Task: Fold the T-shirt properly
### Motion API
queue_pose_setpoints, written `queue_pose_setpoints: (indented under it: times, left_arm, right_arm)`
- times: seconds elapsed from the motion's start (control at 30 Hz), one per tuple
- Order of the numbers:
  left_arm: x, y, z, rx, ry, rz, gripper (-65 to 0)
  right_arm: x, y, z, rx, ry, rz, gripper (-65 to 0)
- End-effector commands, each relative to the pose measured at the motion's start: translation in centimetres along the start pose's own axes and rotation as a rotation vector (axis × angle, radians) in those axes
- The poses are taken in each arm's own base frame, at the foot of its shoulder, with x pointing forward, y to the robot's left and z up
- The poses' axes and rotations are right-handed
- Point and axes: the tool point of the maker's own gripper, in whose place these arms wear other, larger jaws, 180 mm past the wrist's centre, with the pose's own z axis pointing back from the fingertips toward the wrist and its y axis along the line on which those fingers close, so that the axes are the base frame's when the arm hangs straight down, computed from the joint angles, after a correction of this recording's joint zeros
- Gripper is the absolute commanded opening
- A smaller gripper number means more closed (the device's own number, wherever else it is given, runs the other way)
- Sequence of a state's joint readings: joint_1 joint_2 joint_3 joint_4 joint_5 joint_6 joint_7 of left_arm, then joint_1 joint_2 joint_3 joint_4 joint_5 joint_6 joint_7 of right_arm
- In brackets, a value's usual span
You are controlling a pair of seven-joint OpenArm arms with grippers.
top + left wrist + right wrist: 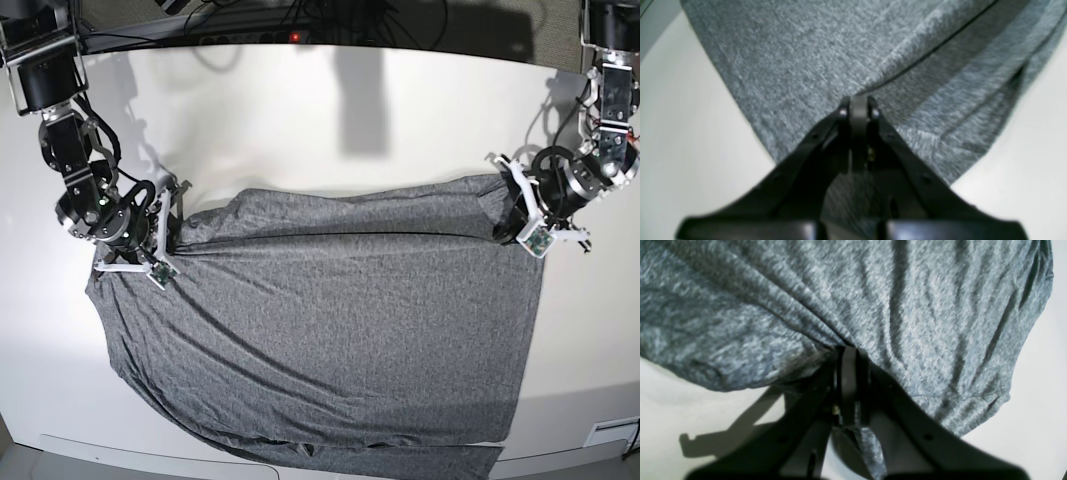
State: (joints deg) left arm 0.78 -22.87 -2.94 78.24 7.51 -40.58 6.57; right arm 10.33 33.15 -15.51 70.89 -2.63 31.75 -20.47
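Note:
A fold inside the T-shirt's edge is pinched in my left gripper, so that gripper should open and take the T-shirt's loose edge [490,182] near its corner before folding.
The heather-grey T-shirt [330,330] lies spread over the white table, stretched between both arms. My left gripper [858,108] is shut on a fold of the T-shirt [826,56] at its upper right corner in the base view [508,222]. My right gripper [848,355] is shut on bunched fabric of the T-shirt [913,306] at the upper left edge in the base view [170,240]. The fabric pulls into taut creases between the two grips. The shirt's lower part hangs toward the table's front edge, where a sleeve [400,460] trails.
The white table [330,120] is bare behind the shirt. Cables and a dark rail [300,30] run along the table's far edge. The arm bases stand at the far left corner [45,70] and far right corner [610,60].

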Motion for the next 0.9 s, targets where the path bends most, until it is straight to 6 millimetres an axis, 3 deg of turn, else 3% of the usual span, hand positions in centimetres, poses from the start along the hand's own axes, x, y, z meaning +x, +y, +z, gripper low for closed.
queue_pose_setpoints:
  times: [0.0, 0.2, 0.5, 0.57, 0.63, 0.73, 0.87]
  left_arm:
    - [1.8, 1.7, 0.2, 0.035, -0.046, -0.028, -65.0]
    - [3.3, 3.1, -0.1, 0.058, -0.064, -0.047, -65.0]
    - [2.2, 3.2, -0.1, 0.058, -0.023, -0.040, -65.0]
    - [2.3, 3.6, -0.1, 0.065, -0.016, -0.058, -52.2]
    - [1.9, 4.6, 0.0, 0.110, 0.019, -0.096, -45.3]
    - [1.5, 7.0, 0.8, 0.218, 0.042, -0.109, -45.2]
    - [0.8, 8.0, 1.5, 0.231, 0.080, -0.130, -45.2]
  right_arm:
    - [1.1, -2.0, 0.5, -0.045, -0.033, 0.004, -65.0]
    - [1.3, -2.1, 0.5, -0.049, -0.042, 0.009, -65.0]
    - [2.4, -2.8, 0.6, -0.059, -0.065, 0.000, -65.0]
    - [2.8, -3.1, 0.6, -0.061, -0.080, -0.017, -49.4]
    - [2.9, -3.7, 0.7, -0.093, -0.084, -0.036, -41.1]
    - [2.9, -4.5, 0.8, -0.138, -0.083, -0.059, -40.9]
    - [2.9, -4.6, 0.8, -0.142, -0.083, -0.059, -40.9]
